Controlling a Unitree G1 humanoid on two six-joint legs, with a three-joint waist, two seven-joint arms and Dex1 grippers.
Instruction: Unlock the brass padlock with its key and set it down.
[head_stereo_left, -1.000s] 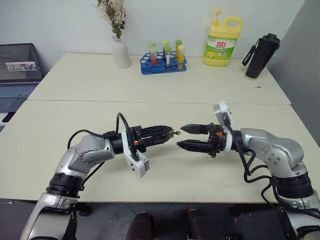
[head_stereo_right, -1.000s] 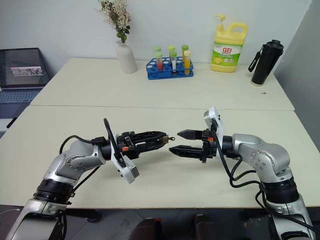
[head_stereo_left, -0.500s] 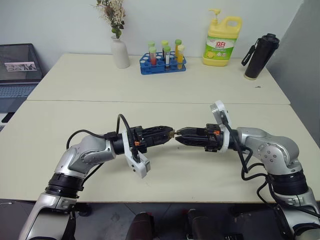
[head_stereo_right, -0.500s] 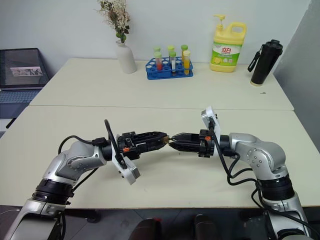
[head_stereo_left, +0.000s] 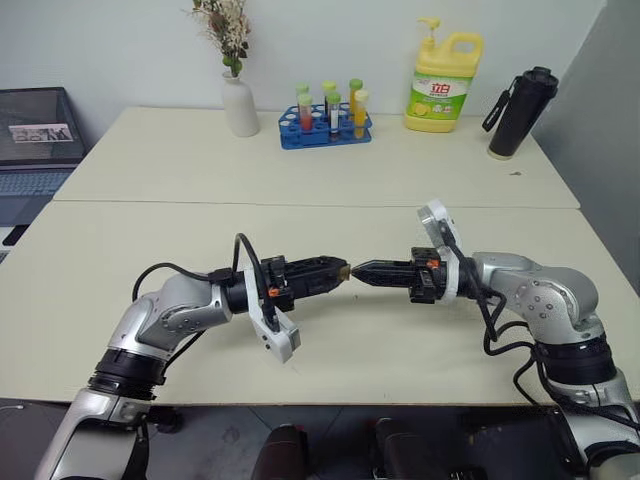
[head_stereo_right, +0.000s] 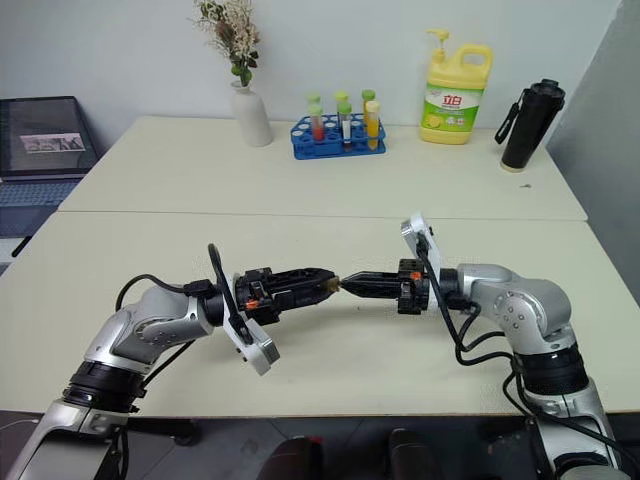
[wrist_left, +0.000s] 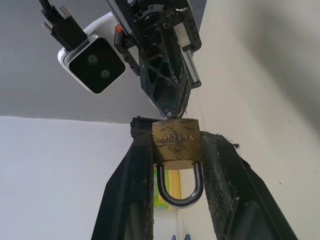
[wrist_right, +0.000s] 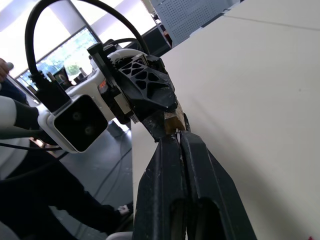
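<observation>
The padlock's shackle points toward my left gripper's wrist, so next my right gripper lets go of the key and takes the padlock's body (head_stereo_left: 345, 271), to free my left gripper for the shackle.
My left gripper (head_stereo_left: 338, 269) points right, level above the table, and is shut on the brass padlock (wrist_left: 176, 143). The padlock's body is pinched between the two fingers, and its silver shackle (wrist_left: 179, 192) points back toward the wrist. My right gripper (head_stereo_left: 360, 270) points left and meets it tip to tip. Its fingers (wrist_right: 172, 150) are shut together right at the padlock's (wrist_right: 173, 119) bottom end. The key is pinched between those fingertips and almost wholly hidden.
At the back of the cream table (head_stereo_left: 300, 170) stand a white vase with dried flowers (head_stereo_left: 240, 105), a blue test-tube rack (head_stereo_left: 327, 125), a yellow detergent bottle (head_stereo_left: 443, 85) and a black flask (head_stereo_left: 520, 112). A laptop (head_stereo_left: 35, 140) sits off the table's left side.
My right gripper was open and a short way from the padlock. It has moved left to the padlock's end and shut there. The left gripper has stayed put.
</observation>
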